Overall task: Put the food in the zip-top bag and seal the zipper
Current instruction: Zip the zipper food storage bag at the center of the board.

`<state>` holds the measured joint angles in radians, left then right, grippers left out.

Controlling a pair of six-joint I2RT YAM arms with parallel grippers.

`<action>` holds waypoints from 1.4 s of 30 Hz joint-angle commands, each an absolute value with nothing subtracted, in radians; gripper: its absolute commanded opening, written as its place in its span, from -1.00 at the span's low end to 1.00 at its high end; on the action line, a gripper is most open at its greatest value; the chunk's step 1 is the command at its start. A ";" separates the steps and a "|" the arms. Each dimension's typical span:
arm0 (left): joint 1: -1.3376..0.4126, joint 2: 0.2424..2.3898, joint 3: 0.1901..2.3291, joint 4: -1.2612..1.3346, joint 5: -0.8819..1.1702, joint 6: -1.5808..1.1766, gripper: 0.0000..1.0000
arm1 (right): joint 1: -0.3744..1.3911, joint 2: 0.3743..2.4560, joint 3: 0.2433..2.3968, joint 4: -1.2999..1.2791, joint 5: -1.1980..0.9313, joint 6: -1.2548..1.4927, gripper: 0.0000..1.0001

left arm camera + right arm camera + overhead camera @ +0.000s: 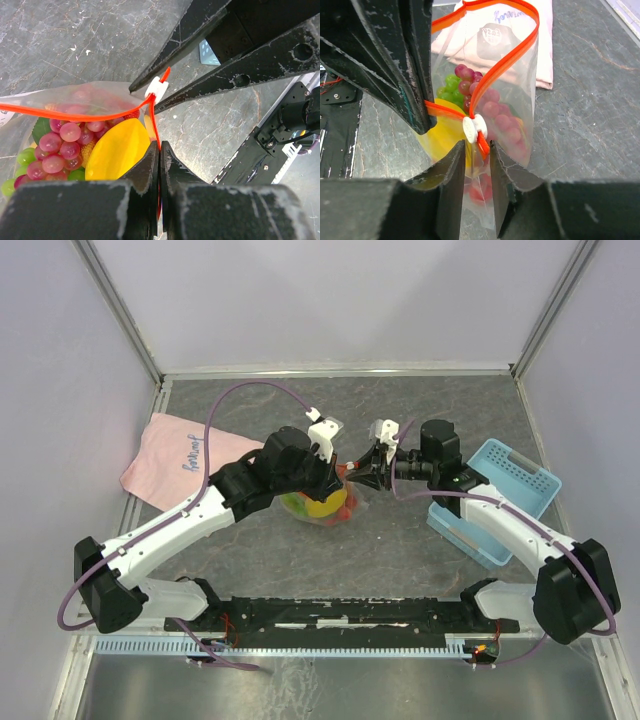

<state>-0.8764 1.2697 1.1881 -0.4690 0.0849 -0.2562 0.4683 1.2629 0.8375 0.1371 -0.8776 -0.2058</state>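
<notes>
The bag's zipper is gripped below the white slider, so next my left gripper opens and takes the slider itself point(157, 89) before sealing the zipper.
The zip-top bag point(322, 508) stands on the table between both arms, and the food shows through it: a yellow piece point(117, 152), red grapes point(57, 147) and green grapes point(449, 87). Its zipper point(75, 117) loops wide apart at the mouth. My left gripper point(159, 148) is shut on the zipper strip just below the corner. My right gripper point(477, 145) faces it from the right, its tips open around the white slider point(475, 129) at the zipper's end, with the orange tail and the bag's corner between its jaws.
A pink cloth point(175, 455) lies at the left, partly behind the bag. A light-blue basket point(500, 495) sits at the right under the right arm. White walls with metal posts close in the grey stone-look table.
</notes>
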 commanded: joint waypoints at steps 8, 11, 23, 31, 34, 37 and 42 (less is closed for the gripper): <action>-0.875 1.231 1.205 -0.410 0.070 -0.204 -0.91 | 0.466 1.241 0.895 0.111 -0.943 -0.283 -0.96; -0.876 1.227 1.221 -0.422 0.038 -0.196 -0.58 | 0.465 1.227 0.905 0.069 -0.929 -0.301 -0.96; -0.866 1.245 1.291 -0.413 0.116 -0.057 0.36 | 0.466 1.186 0.911 0.001 -0.898 -0.313 -0.96; -0.825 1.307 1.311 -0.372 0.240 -0.007 0.42 | 0.466 1.183 0.910 0.003 -0.924 -0.293 -0.96; -0.795 1.324 1.313 -0.362 0.309 0.015 0.37 | 0.465 1.177 0.906 0.010 -0.931 -0.286 -0.96; -0.787 1.346 1.312 -0.357 0.371 0.027 0.25 | 0.466 1.175 0.903 0.030 -0.931 -0.259 -0.96; -0.783 1.372 1.300 -0.337 0.411 0.028 0.00 | 0.466 1.189 0.919 0.021 -0.939 -0.230 -0.96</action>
